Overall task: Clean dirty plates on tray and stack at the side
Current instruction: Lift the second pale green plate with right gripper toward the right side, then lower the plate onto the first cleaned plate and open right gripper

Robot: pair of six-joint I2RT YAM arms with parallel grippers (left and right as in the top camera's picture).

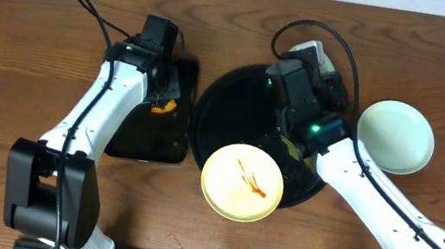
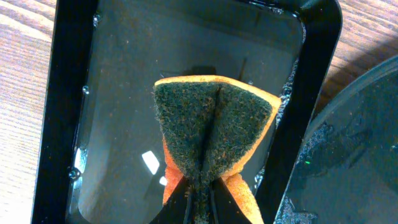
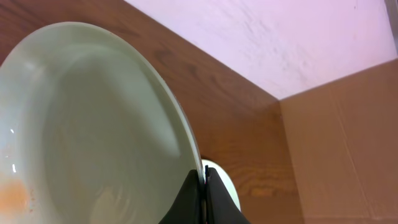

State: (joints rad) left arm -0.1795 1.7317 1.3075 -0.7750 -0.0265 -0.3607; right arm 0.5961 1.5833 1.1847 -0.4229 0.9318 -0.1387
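The mint-blue plate in my right gripper, now tilted over the round black tray, will come to rest on top of the other mint-blue plate (image 1: pixel 395 135) (image 3: pixel 214 188) beside the round black tray, where I will release it.
My left gripper (image 2: pixel 199 190) is shut on an orange sponge with a dark green scrub face (image 2: pixel 211 124) and holds it over the rectangular tray; the sponge also shows in the overhead view (image 1: pixel 164 106). My right gripper (image 3: pixel 204 182) is shut on the rim of a mint-blue plate (image 3: pixel 93 137), held tilted on edge over the round black tray (image 1: pixel 225 107), with an orange smear at its lower left. In the overhead view this plate is mostly hidden under the right gripper (image 1: pixel 292 139). A yellow plate (image 1: pixel 242 182) with orange-red streaks lies on the tray's front rim. Another mint-blue plate (image 1: pixel 395 137) lies on the table to the right.
A smaller rectangular black tray (image 1: pixel 150 142) with a wet glossy floor (image 2: pixel 118 93) lies left of the round tray, whose rim shows in the left wrist view (image 2: pixel 354 143). A cardboard box (image 3: pixel 348 137) and a pale wall are behind the table. Cables arch over both arms.
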